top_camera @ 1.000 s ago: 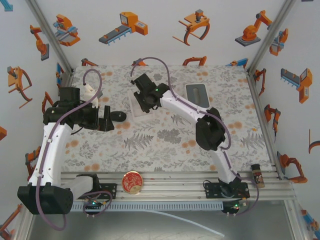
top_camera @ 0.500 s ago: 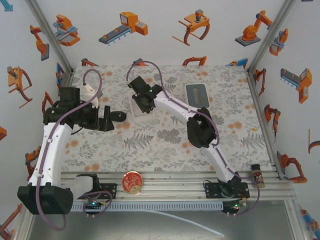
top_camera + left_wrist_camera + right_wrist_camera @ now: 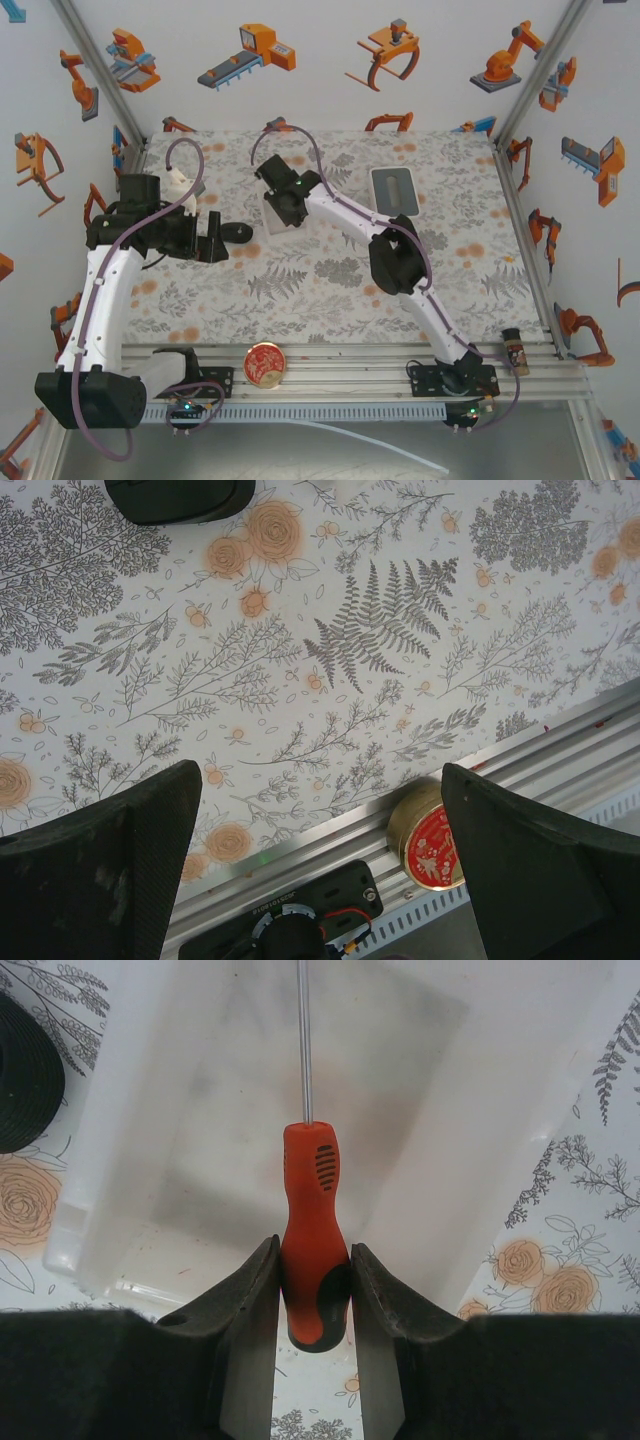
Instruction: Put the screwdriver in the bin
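The screwdriver, now hanging over the white translucent bin, will be let go by my right gripper on the bottom of the white translucent bin (image 3: 292, 216) (image 3: 290, 1120), with the screwdriver's handle towards the near side of the bin.
In the right wrist view the screwdriver (image 3: 313, 1220) has an orange-red handle with a black butt and a thin shaft pointing away. My right gripper (image 3: 314, 1270) is shut on the handle. Handle and shaft hang over the white translucent bin (image 3: 300, 1090), whose near wall runs just ahead of the fingers. From above, the right gripper (image 3: 281, 203) sits over the bin (image 3: 270, 222) at the table's middle back. My left gripper (image 3: 212, 240) is on the left side of the table; in its wrist view the left gripper (image 3: 320, 860) is open and empty, with tablecloth, the front rail and the tin seen beyond its fingers.
A black oval object (image 3: 240, 233) lies between the left gripper and the bin. A grey box with a white rim (image 3: 394, 189) stands at the back right. A red and gold tin (image 3: 265, 363) rests on the front rail, a spice jar (image 3: 514, 350) at the front right.
The right arm has moved further left and slightly to the front, carrying the screwdriver over the bin. The left arm has stayed still.
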`<state>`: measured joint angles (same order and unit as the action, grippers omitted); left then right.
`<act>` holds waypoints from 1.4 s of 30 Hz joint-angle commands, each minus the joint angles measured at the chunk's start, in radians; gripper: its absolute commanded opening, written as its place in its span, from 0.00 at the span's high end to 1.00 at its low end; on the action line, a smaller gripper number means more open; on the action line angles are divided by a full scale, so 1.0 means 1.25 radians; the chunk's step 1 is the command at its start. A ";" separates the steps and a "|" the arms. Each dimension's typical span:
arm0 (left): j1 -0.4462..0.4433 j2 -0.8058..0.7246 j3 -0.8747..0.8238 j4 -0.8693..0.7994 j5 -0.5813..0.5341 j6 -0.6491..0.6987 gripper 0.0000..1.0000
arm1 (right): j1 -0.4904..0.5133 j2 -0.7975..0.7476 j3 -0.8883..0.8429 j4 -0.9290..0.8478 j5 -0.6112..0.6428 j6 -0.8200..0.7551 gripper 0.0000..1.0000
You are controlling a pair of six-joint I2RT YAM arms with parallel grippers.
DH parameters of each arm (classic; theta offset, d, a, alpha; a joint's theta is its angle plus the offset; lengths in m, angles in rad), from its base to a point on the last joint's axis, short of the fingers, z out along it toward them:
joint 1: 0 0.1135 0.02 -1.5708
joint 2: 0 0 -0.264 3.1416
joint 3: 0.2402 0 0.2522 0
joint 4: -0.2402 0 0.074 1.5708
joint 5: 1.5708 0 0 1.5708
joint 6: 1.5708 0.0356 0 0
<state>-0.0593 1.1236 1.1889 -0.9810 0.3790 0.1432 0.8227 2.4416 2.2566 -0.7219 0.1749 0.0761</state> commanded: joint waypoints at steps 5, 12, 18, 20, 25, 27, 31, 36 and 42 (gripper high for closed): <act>-0.004 -0.007 0.001 -0.007 0.011 -0.009 0.03 | 0.007 0.029 0.032 -0.021 0.009 -0.014 0.76; -0.004 -0.007 0.001 -0.004 0.010 -0.009 0.03 | 0.007 0.036 0.032 -0.023 0.011 -0.017 0.73; -0.004 -0.006 0.000 -0.005 0.007 -0.008 0.03 | 0.007 0.046 0.037 -0.028 0.010 -0.017 0.70; -0.004 -0.007 0.002 -0.004 0.007 -0.008 0.03 | 0.006 0.046 0.037 -0.029 0.010 -0.015 0.68; -0.004 -0.006 0.001 -0.005 0.007 -0.009 0.03 | 0.006 0.043 0.039 -0.032 0.012 -0.017 0.61; -0.004 -0.006 0.002 -0.004 0.006 -0.009 0.03 | 0.007 0.041 0.040 -0.032 0.014 -0.016 0.58; -0.003 -0.006 0.003 -0.005 0.006 -0.009 0.03 | 0.008 0.036 0.049 -0.037 0.019 -0.018 0.56; -0.004 -0.004 0.007 -0.005 0.004 -0.007 0.03 | 0.015 0.017 0.070 -0.049 0.038 -0.023 0.55; -0.005 0.007 0.019 -0.003 0.002 -0.003 0.03 | 0.022 -0.029 0.111 -0.085 0.091 -0.015 0.53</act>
<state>-0.0593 1.1278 1.1893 -0.9806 0.3782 0.1436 0.8406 2.4874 2.3508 -0.7849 0.2329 0.0616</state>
